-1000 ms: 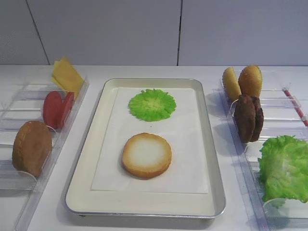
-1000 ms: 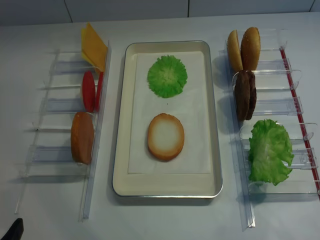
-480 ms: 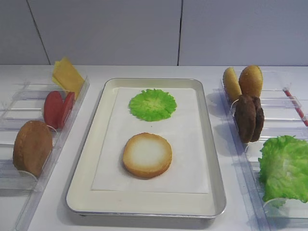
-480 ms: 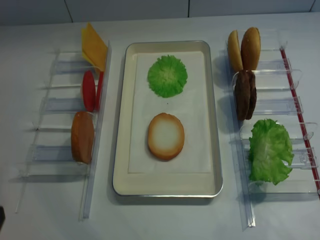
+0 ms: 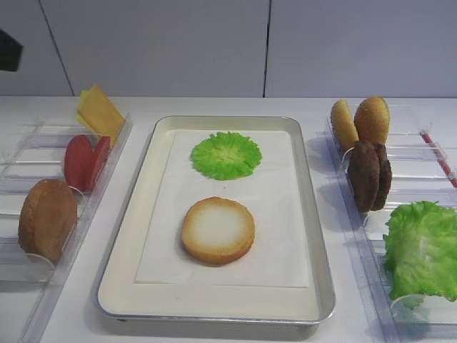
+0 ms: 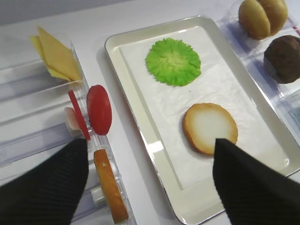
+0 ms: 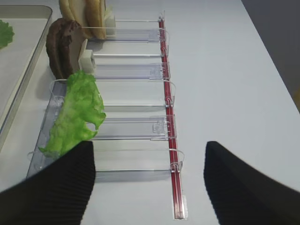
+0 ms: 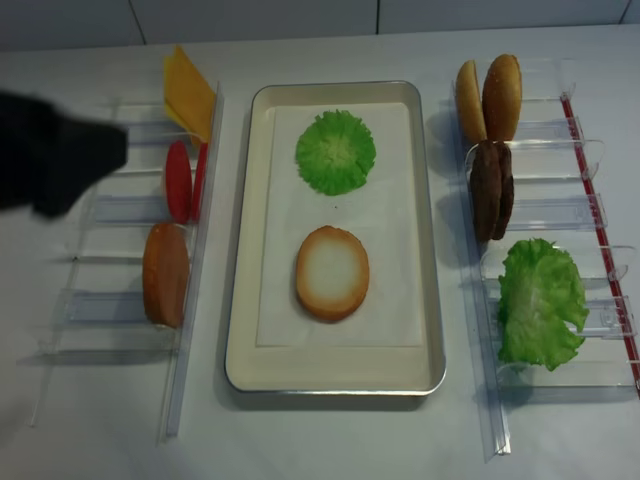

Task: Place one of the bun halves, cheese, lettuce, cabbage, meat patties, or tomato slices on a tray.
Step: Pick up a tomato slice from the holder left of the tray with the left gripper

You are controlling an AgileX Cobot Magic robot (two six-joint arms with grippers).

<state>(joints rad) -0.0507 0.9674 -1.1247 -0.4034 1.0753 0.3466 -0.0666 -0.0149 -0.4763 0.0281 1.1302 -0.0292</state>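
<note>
The tomato slice's top edge (image 8: 196, 166) (image 6: 98, 93), between the cheese and the rack's bun half, is the next place my left gripper will go to and close.
A silver tray (image 5: 214, 309) holds a bun half (image 5: 218, 230) flat face up and a round green lettuce leaf (image 5: 226, 154). The left rack carries the cheese (image 8: 186, 95), tomato slices (image 8: 185, 181) and another bun half (image 8: 165, 275). Standing in the right rack are two bun halves (image 8: 488, 98), meat patties (image 8: 491, 188) and lettuce (image 8: 540, 302). My left gripper (image 6: 150, 187) is open and holds nothing, high above the outer side of the left rack. My right gripper (image 7: 150, 187) is open and holds nothing, over the right rack's near end, beside the lettuce (image 7: 77, 112).
The left arm shows as a dark blur (image 8: 50, 150) above the outer side of the clear left rack (image 8: 110, 210). The clear right rack (image 7: 136, 96) has a red strip (image 7: 168, 108) along its outer edge. White table surrounds the tray.
The left arm has come up from the bottom-left corner and now hovers as a blur over the left rack. The food and tray have not moved.
</note>
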